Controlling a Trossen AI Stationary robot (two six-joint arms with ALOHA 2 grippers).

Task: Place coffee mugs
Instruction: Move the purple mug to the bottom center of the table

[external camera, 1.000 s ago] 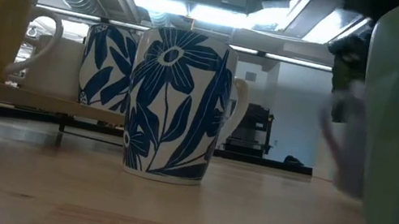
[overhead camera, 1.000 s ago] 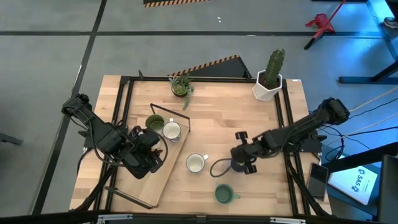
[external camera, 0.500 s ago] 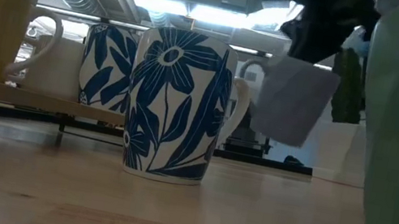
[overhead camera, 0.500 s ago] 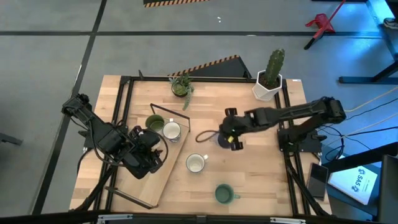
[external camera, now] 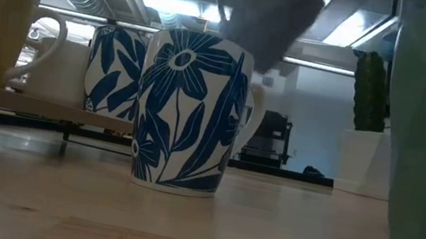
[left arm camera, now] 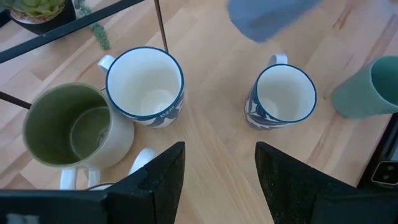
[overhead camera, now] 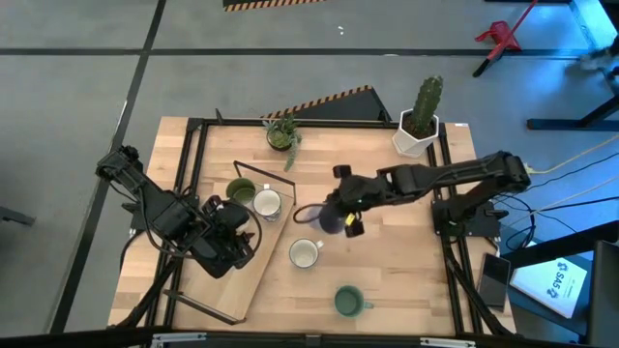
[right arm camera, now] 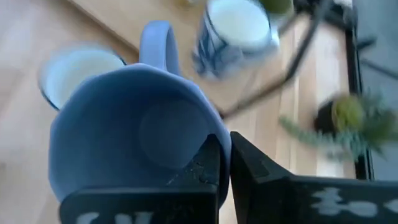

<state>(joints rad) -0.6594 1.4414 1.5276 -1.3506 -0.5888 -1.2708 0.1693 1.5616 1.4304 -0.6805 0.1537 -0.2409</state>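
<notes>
Next, I release the lavender mug with my right gripper on the table (overhead camera: 295, 296) between the wooden tray and the near green mug.
My right gripper (overhead camera: 340, 208) (right arm camera: 225, 165) is shut on the lavender mug (overhead camera: 327, 220) (right arm camera: 130, 137) and carries it above the table's middle, just right of the wooden tray (overhead camera: 237, 285). That mug shows blurred at the top of the low view (external camera: 272, 7). A white mug with blue flowers (overhead camera: 305, 253) (external camera: 188, 111) stands on the table, with a green mug (overhead camera: 348, 302) nearer the near edge. On the tray stand a green mug (left arm camera: 68, 127) and a white mug (left arm camera: 144, 84). My left gripper (overhead camera: 235, 232) (left arm camera: 221, 180) hovers open over the tray. My right gripper grips the lavender mug by its rim wall (right arm camera: 214, 146), about a quarter turn round from the handle (right arm camera: 155, 40). One finger (right arm camera: 205, 168) is inside the cup and one (right arm camera: 255, 168) outside. The mug is lifted clear of the table, mouth toward the wrist camera.
A white hexagonal cactus pot (overhead camera: 418, 130) stands at the far right corner and a small potted plant (overhead camera: 281, 133) at the far edge. A black wire handle (overhead camera: 266, 176) rises over the tray's far end. Bare wood lies right of the white mug.
My right gripper has carried the lavender mug from the near right part of the table up and toward the far left, ending beside the tray's right edge above the flowered mug. In the low view the mug has risen from table height to the top of the picture.
</notes>
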